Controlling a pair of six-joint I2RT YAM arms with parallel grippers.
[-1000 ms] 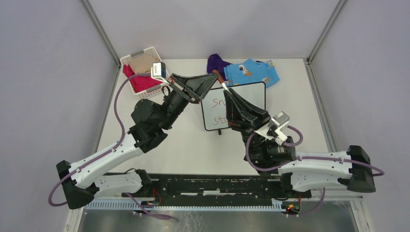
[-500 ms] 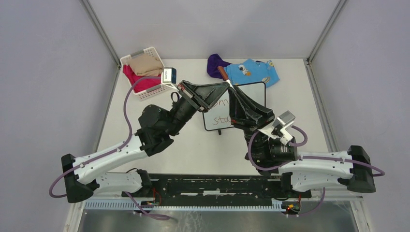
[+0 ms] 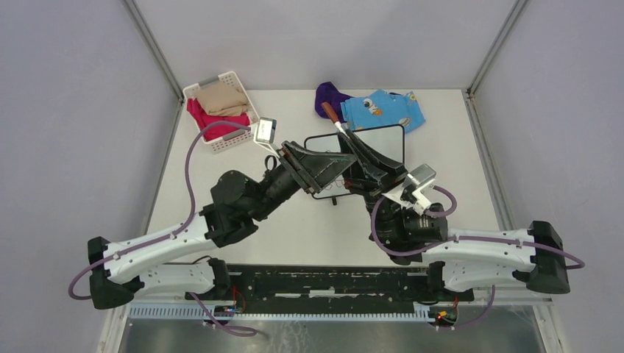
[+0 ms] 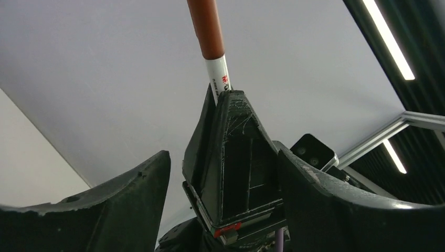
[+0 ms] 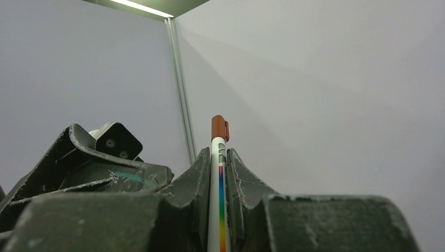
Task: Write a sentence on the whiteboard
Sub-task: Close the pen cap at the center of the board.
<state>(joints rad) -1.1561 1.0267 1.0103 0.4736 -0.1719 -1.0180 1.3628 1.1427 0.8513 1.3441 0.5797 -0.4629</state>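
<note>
My left gripper has its open fingers around my right gripper's fingertips, below the reddish-brown cap, so next I back it off and close it on the cap's end (image 3: 325, 107).
My right gripper (image 3: 348, 140) (image 5: 219, 152) is shut on a white marker (image 5: 219, 157) with a rainbow stripe. The marker's reddish-brown cap (image 3: 329, 111) (image 4: 210, 31) points up and toward the far left. My left gripper (image 3: 340, 163) (image 4: 223, 155) is open, its fingers (image 4: 131, 199) spread on either side of the right gripper without touching the marker. The black-framed whiteboard (image 3: 386, 143) lies under both grippers, and only its right part and its top edge show. The sentence is hidden behind the arms.
A white slatted basket (image 3: 219, 110) with pink and tan cloths stands at the far left. A blue patterned cloth (image 3: 383, 109) and a purple cloth (image 3: 328, 94) lie just beyond the board. Grey walls close in the table on three sides.
My left gripper was shut at the marker's capped end. It has opened, let go, and slid down and right over the board. The right gripper still holds the marker.
</note>
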